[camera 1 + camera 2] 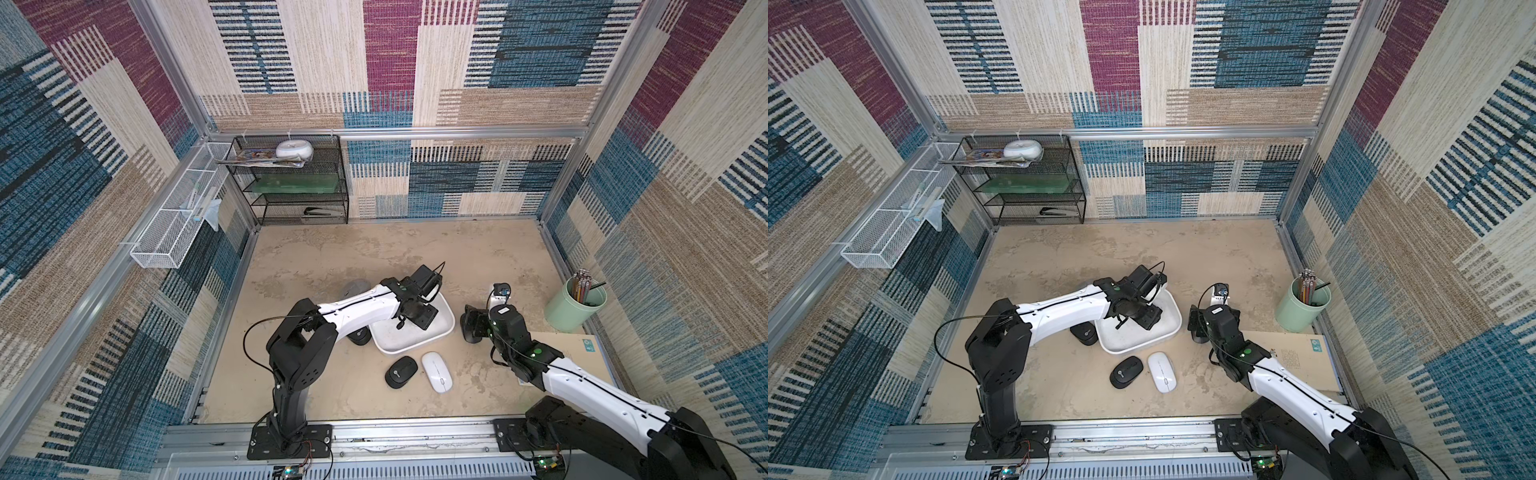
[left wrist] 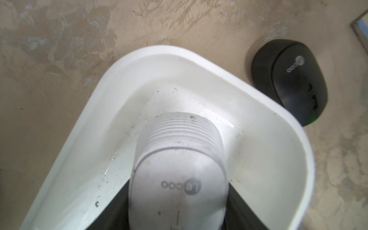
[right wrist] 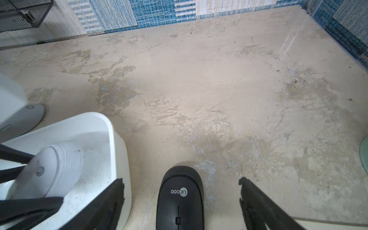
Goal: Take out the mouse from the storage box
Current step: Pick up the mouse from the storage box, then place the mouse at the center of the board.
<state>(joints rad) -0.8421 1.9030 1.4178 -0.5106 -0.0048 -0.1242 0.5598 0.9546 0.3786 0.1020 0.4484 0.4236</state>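
Observation:
Next, my left gripper sets the white mouse down on the table (image 1: 473,372) between the front white mouse and the cardboard sheet.
The white storage box (image 1: 399,341) (image 1: 1128,341) stands mid-table. My left gripper (image 1: 415,320) (image 2: 179,201) reaches down into it and is shut on a pale grey-white mouse (image 2: 179,175) (image 3: 49,169) with a ribbed end. Its black jaws press both sides of the mouse, which tilts above the box's speckled floor (image 2: 199,95). In both top views the arm hides this mouse. My right gripper (image 1: 473,329) (image 3: 180,180) stands open just right of the box. It hovers well above a black mouse (image 3: 180,197) lying on the table, without touching it.
Outside the box lie a black mouse (image 1: 401,372) and a white mouse (image 1: 437,372) at the front. A black mouse (image 1: 360,336) (image 2: 289,83) and a grey mouse (image 1: 355,289) lie at its left. A green pencil cup (image 1: 573,309) and a cardboard sheet (image 1: 582,349) sit right, and a black rack (image 1: 291,178) back left.

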